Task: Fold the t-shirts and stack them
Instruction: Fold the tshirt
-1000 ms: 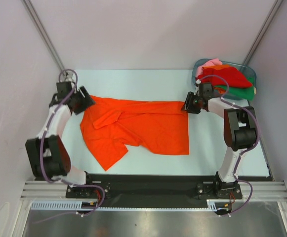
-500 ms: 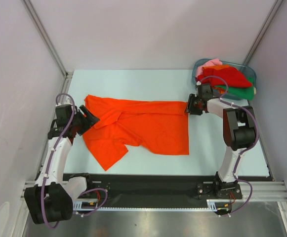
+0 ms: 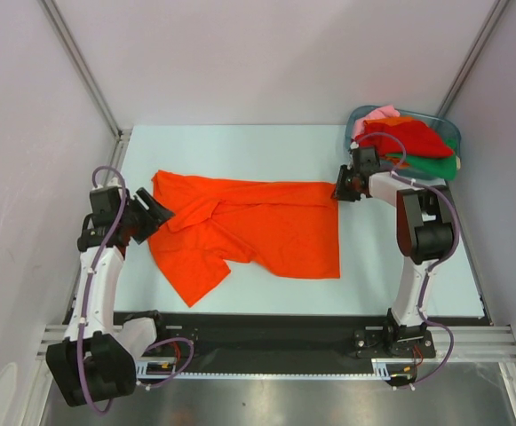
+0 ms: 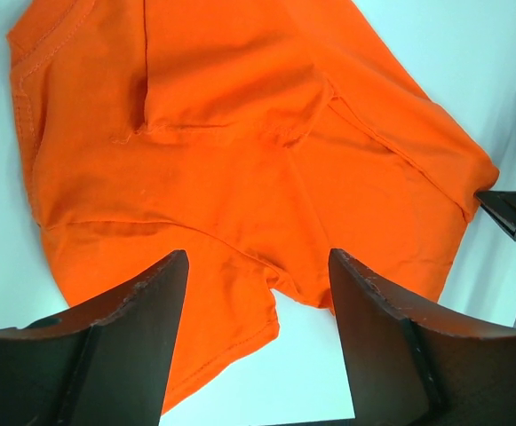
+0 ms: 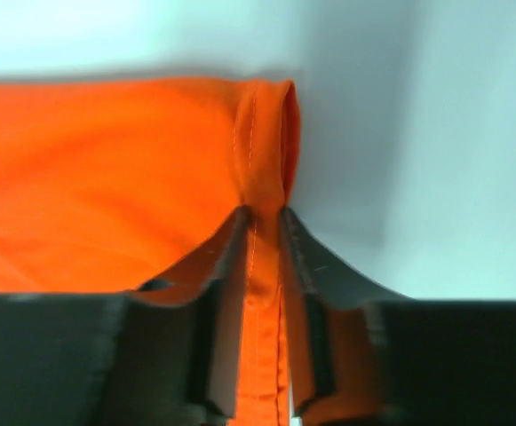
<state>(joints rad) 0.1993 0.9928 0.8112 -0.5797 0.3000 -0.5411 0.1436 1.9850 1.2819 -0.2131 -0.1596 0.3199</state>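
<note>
Next, my left gripper moves next to the near sleeve's outer edge [image 3: 183,295], close to its cuff, and grabs the bright orange t-shirt there.
A bright orange t-shirt [image 3: 258,226] lies spread and creased on the pale table. It also fills the left wrist view [image 4: 240,151]. My left gripper [image 3: 158,213] is open and empty at the shirt's left edge; in its own view [image 4: 258,266] it hangs above a sleeve and the hem. My right gripper [image 3: 337,190] is shut on the shirt's far right corner; its wrist view [image 5: 264,217] shows the orange hem [image 5: 265,142] pinched between the fingers. More t-shirts, red [image 3: 408,138], green [image 3: 435,164] and pink [image 3: 380,114], are piled in the tub.
A bluish translucent plastic tub [image 3: 447,124] stands at the back right corner, just behind my right gripper. Grey walls close in the table on three sides. The table [image 3: 240,146] shows bare behind the shirt.
My left arm has pulled back toward the near left, open. The right gripper has shifted slightly toward the tub, still holding the corner.
</note>
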